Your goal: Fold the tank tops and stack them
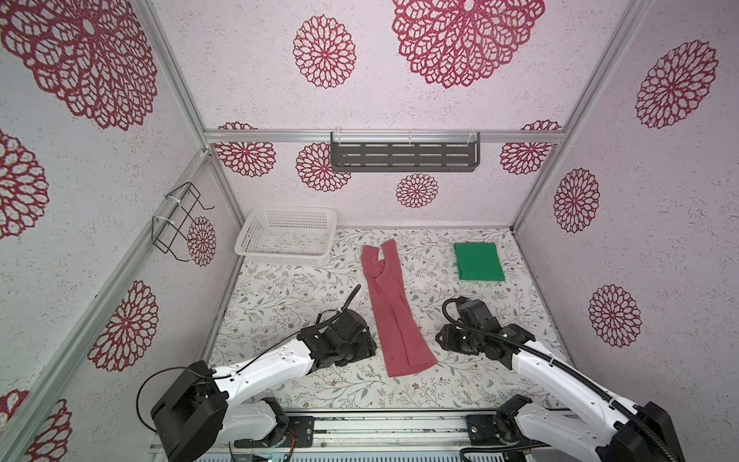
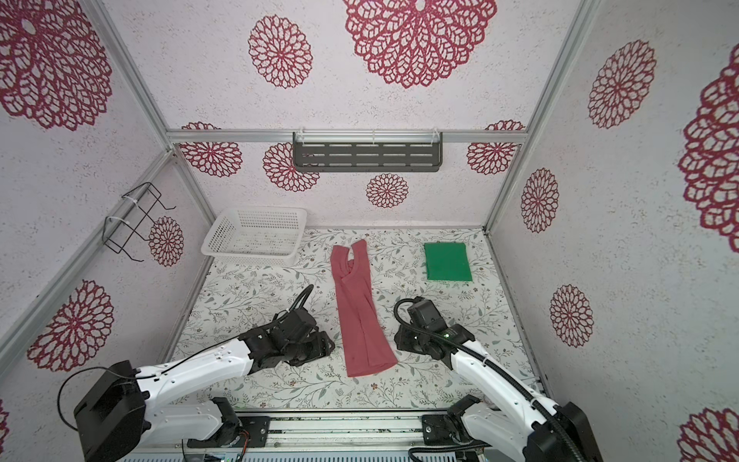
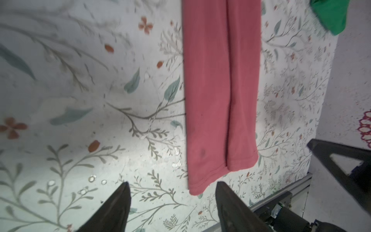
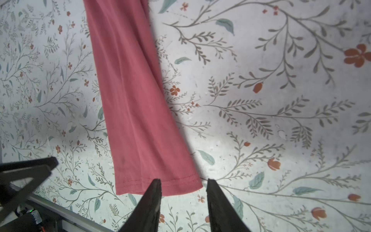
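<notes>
My right gripper will close on the hem corner [image 1: 435,362] [image 4: 200,185] of the rose-red tank top, the corner farther from my left gripper.
The rose-red tank top [image 1: 390,312] lies flat mid-table, folded lengthwise into a long strip, straps toward the back and hem toward the front. The green tank top [image 1: 478,262] lies folded into a square at the back right. My left gripper [image 3: 173,183] is open just left of the red top's hem [image 3: 200,180], nothing between its fingers. My right gripper [image 4: 183,180] is open at the hem's right corner [image 4: 180,186], one fingertip over the cloth edge, not gripping it. Both top views show the two wrists low on either side of the hem end.
A white perforated basket [image 1: 288,236] stands at the back left. A grey slotted shelf [image 1: 404,154] hangs on the back wall and a black wire rack [image 1: 178,218] on the left wall. An aluminium rail [image 1: 380,428] runs along the table's front edge.
</notes>
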Action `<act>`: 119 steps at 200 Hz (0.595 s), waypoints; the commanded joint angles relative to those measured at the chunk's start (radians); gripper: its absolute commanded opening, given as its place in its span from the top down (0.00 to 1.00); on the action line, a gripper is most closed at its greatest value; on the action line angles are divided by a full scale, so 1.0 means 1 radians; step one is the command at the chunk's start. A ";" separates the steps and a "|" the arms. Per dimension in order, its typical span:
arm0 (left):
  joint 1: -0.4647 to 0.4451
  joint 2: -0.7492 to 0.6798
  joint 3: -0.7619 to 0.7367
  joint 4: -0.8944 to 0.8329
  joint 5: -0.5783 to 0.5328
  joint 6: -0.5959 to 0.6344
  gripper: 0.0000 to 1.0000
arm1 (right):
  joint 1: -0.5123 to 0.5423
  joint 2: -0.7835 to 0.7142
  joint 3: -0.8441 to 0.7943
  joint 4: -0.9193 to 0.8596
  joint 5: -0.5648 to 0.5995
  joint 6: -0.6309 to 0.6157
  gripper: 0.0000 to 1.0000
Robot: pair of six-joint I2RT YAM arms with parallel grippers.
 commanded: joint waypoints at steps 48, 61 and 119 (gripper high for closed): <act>-0.129 0.167 -0.093 0.384 0.007 -0.372 0.33 | -0.050 0.021 -0.157 0.184 -0.261 -0.017 0.56; -0.142 0.191 -0.113 0.422 0.009 -0.400 0.37 | -0.050 0.009 -0.181 0.197 -0.260 -0.009 0.56; -0.172 0.292 -0.134 0.498 0.036 -0.449 0.62 | -0.050 0.015 -0.248 0.264 -0.242 0.017 0.57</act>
